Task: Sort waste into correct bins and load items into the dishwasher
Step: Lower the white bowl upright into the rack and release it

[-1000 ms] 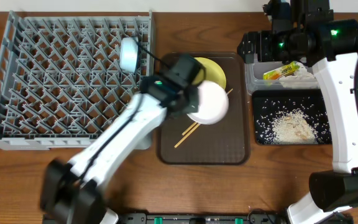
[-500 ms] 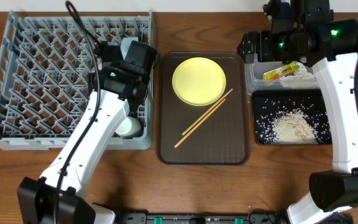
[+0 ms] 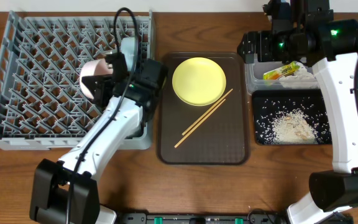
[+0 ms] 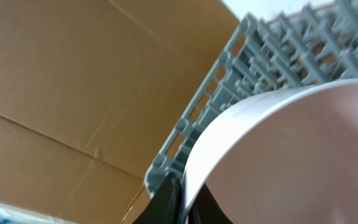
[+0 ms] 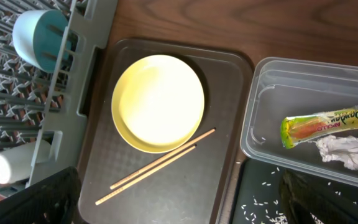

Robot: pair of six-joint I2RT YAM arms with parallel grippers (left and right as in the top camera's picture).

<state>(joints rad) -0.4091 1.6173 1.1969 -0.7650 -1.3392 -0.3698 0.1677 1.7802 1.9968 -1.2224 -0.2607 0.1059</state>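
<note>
Next, my left gripper releases the white bowl in the grey rack's pegs [image 3: 127,92] just in front of the light blue bowl.
My left gripper [image 3: 112,76] is shut on the rim of the white bowl [image 3: 94,78], holding it tilted on edge over the grey dishwasher rack [image 3: 17,138]. In the left wrist view the bowl [image 4: 291,155] fills the lower right of the frame, its rim pinched between the fingers of the left gripper [image 4: 184,202]. A light blue bowl [image 3: 128,48] and a small white cup [image 5: 8,167] sit in the rack. The yellow plate [image 3: 199,81] and two chopsticks [image 3: 207,117] lie on the brown tray. My right gripper [image 5: 185,210] hangs open above the tray's right edge, holding nothing.
The clear tub [image 3: 253,79] holds the yellow-green wrapper [image 3: 281,70] and crumpled paper [image 3: 300,78]. The black tray [image 3: 263,134] in front of it holds rice scraps [image 3: 291,124]. The brown serving tray [image 3: 216,146] lies between rack and bins.
My left arm has swung left from above the brown tray, carrying the white bowl over the rack and tipping it on edge. The right arm has not moved.
</note>
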